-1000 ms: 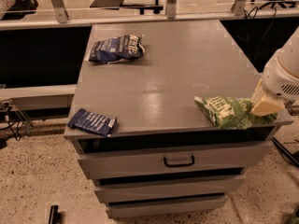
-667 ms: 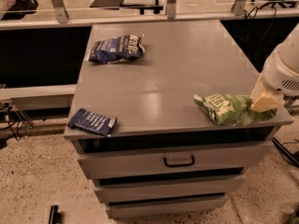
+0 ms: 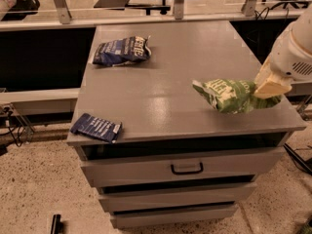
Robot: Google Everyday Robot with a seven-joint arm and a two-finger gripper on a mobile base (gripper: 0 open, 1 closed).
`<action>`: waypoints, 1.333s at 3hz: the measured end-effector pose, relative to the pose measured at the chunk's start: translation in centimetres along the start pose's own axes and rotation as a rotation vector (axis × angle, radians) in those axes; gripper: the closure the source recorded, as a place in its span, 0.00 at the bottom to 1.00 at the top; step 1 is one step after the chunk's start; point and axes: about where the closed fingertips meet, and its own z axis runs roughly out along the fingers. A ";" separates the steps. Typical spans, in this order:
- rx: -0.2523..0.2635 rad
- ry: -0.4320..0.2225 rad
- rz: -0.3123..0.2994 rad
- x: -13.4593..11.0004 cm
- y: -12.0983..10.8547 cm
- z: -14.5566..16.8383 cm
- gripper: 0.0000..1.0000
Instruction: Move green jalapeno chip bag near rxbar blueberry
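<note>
I need to release the green jalapeno chip bag, now slightly lifted at the cabinet top, between the rxbar blueberry and the dark blue chip bag [image 3: 137,93].
The green jalapeno chip bag [image 3: 228,95] is light green with white lettering and is held at the right side of the grey cabinet top [image 3: 165,67], slightly lifted at its right end. My gripper [image 3: 269,87] comes in from the right edge and is shut on the bag's right end. The rxbar blueberry [image 3: 96,127] is a small flat dark blue wrapper at the front left corner of the top, far to the left of the gripper.
A puffy dark blue chip bag [image 3: 122,50] lies at the back left of the top. The cabinet has drawers below, the top one with a dark handle [image 3: 187,168]. A rail and chair legs stand behind.
The gripper and the green bag have shifted a little to the left and up from the front right corner. The blue bag and bar have not moved.
</note>
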 end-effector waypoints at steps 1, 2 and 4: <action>0.007 -0.077 -0.068 -4.8 0.7 -0.9 1.00; 0.002 -0.158 -0.140 -10.5 1.7 -0.9 1.00; -0.054 -0.217 -0.247 -20.4 2.7 3.5 1.00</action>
